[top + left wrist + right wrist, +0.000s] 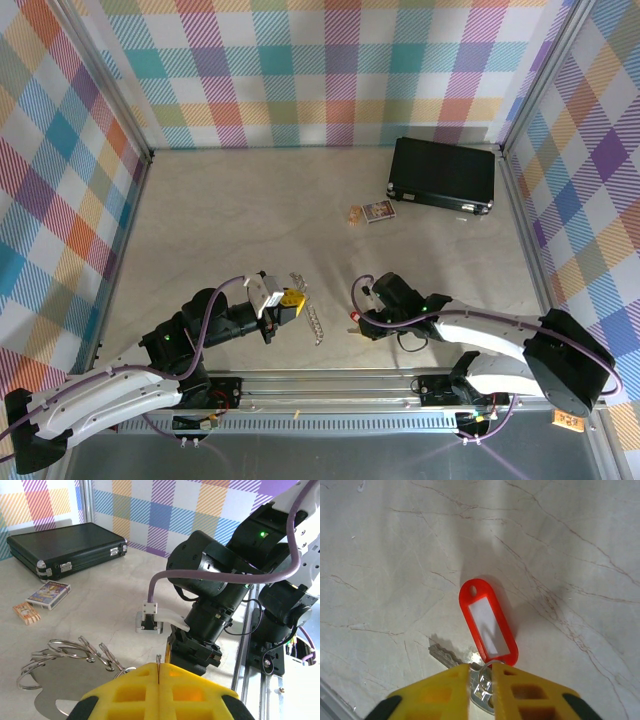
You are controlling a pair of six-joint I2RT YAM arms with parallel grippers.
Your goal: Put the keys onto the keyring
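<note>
The key's blade juts across my right fingers; I should open, align it with them and take its metal head (480,694).
The keyring (311,312) is a flat silver plate with wire rings along its edge, held up off the table by my left gripper between the two arms. In the left wrist view the keyring (70,655) shows several wire rings on a metal plate. My left gripper (290,302) is shut on its near end, and a thin wire pokes up between the yellow pads (158,666). The key (445,655) has a silver blade and a bright red plastic tag (487,625), and rests on the table. My right gripper (481,667) is shut on the key's metal head and small ring. From above, the right gripper (361,318) stands just right of the keyring.
A black rectangular case (442,175) lies at the back right. A small printed card (379,211) and a tan bit (355,214) sit in front of it. Checked walls surround the table, and a metal rail (330,380) runs along the near edge.
</note>
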